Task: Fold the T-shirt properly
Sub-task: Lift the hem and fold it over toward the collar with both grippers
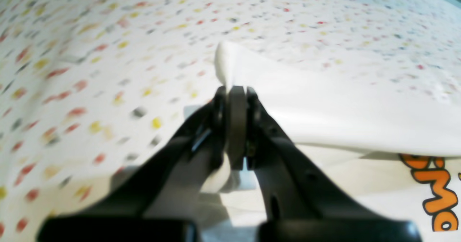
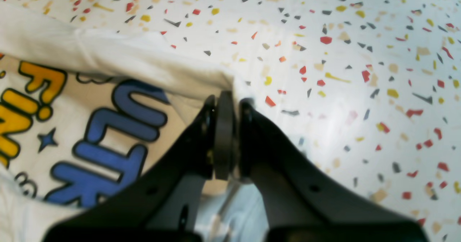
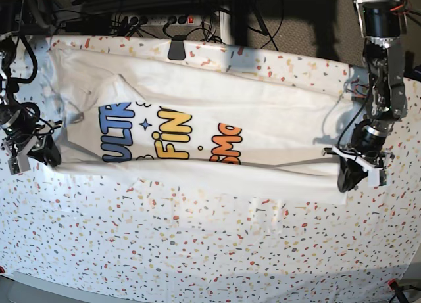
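Observation:
My left gripper is to let go of the white T-shirt's corner on the shirt's plain outer edge (image 3: 355, 117), further back past the orange letters.
The white T-shirt (image 3: 197, 93) lies spread across the table, print up, showing "ULTR", "FIN" and "SMO". A plain white band of it (image 3: 217, 178) is folded up over the lower part of the print. My left gripper (image 3: 345, 181) is shut on the shirt's right end; the left wrist view shows its jaws (image 1: 236, 90) closed on a corner of white cloth (image 1: 324, 108), which is lifted above the orange letters (image 1: 435, 195). My right gripper (image 3: 52, 160) is shut on the shirt's left end. In the right wrist view the jaws (image 2: 227, 98) pinch the folded edge (image 2: 108, 58) above the blue letters (image 2: 119, 141).
The speckled white table cover (image 3: 197, 250) reaches the front edge, with wide room in front of the shirt. A black clip (image 3: 176, 50) holds the cover at the back edge. A power strip (image 3: 158, 18) and cables lie behind the table.

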Controlling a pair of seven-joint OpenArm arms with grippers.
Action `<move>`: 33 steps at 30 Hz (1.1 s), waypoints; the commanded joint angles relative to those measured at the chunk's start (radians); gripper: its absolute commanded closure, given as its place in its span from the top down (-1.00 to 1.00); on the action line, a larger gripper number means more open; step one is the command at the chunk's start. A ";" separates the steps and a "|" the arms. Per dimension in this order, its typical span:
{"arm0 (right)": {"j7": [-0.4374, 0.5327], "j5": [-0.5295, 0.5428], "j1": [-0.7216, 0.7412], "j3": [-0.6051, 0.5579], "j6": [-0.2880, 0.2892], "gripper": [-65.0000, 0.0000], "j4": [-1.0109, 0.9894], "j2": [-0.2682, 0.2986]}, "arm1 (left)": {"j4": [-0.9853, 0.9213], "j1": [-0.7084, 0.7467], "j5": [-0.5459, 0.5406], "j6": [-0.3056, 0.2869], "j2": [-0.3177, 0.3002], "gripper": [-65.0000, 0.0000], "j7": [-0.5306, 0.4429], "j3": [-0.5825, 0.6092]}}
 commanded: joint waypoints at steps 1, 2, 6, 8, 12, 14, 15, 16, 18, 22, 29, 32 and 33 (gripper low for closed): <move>0.026 0.011 -0.010 0.035 0.001 -1.00 0.032 0.017 | 0.037 -0.004 -0.027 0.001 -0.021 -1.00 -0.024 -0.020; 0.026 0.012 -0.036 0.063 0.001 -1.00 0.051 0.005 | 0.056 0.012 -0.034 -0.009 -0.027 -1.00 -0.018 -0.031; 0.025 0.003 -0.143 0.184 0.001 -1.00 0.150 -0.069 | 0.125 0.071 -0.058 -0.048 -0.053 -1.00 0.023 -0.044; 0.025 -0.010 -0.192 0.233 0.001 -1.00 0.200 -0.111 | 0.152 0.095 -0.059 -0.047 -0.063 -1.00 0.053 -0.044; 0.026 -0.047 -0.256 0.290 0.001 -1.00 0.265 -0.174 | 0.172 0.134 -0.071 -0.047 -0.084 -1.00 0.103 -0.045; 0.027 -0.068 -0.273 0.296 0.001 -1.00 0.269 -0.193 | 0.172 0.155 -0.082 -0.047 -0.098 -1.00 0.108 -0.045; 0.027 -0.085 -0.280 0.296 0.001 -1.00 0.269 -0.201 | 0.172 0.164 -0.090 -0.047 -0.105 -1.00 0.108 -0.045; 0.028 -0.104 -0.285 0.296 0.001 -1.00 0.269 -0.212 | 0.172 0.175 -0.097 -0.048 -0.114 -1.00 0.106 -0.045; 0.028 -0.157 -0.284 0.296 0.001 -1.00 0.268 -0.235 | 0.172 0.189 -0.103 -0.048 -0.126 -1.00 0.106 -0.045; 0.032 -0.213 -0.283 0.296 0.001 -1.00 0.268 -0.272 | 0.171 0.210 -0.095 -0.043 -0.133 -1.00 0.117 -0.045; -0.090 -0.287 -0.281 0.296 0.001 -1.00 0.268 -0.288 | 0.171 0.234 -0.006 -0.043 -0.133 -1.00 0.138 -0.045; -0.158 -0.286 -0.281 0.296 -0.003 -0.43 0.268 -0.288 | 0.171 0.234 0.006 -0.041 -0.133 -0.80 0.151 -0.045; -0.159 -0.286 -0.281 0.296 -0.003 -0.23 0.268 -0.288 | 0.171 0.234 0.006 -0.041 -0.133 -0.54 0.151 -0.045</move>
